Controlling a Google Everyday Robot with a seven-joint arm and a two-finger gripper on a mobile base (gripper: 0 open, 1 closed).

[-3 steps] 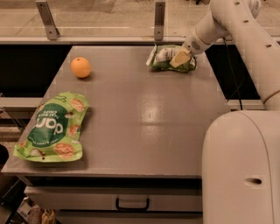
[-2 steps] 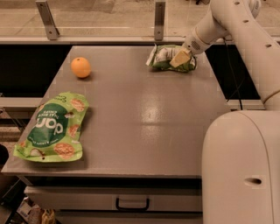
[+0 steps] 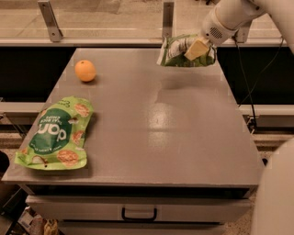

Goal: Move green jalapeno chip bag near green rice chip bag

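Next, I release the green jalapeno chip bag in the middle of the table (image 3: 141, 109), next to the far end of the green rice chip bag, with my gripper.
The green jalapeno chip bag (image 3: 177, 53) is a small crinkled green bag with white ends, at the table's far right edge. It hangs a little above the tabletop, with its shadow below it. My gripper (image 3: 195, 49) comes in from the upper right and is shut on the bag's right half; one tan finger (image 3: 196, 48) shows over the bag. The green rice chip bag (image 3: 57, 135) is a large flat bright-green pouch with white letters. It lies at the table's front left, far from the gripper.
An orange (image 3: 85, 70) sits at the back left of the grey table (image 3: 161, 133). A rail with metal posts (image 3: 167, 13) runs behind the table. A drawer with a handle (image 3: 138, 214) is under the front edge. The robot's white body (image 3: 275, 197) fills the lower right.
The gripper has lifted the jalapeno chip bag off the tabletop and a little up. The rice chip bag and the orange have not moved.
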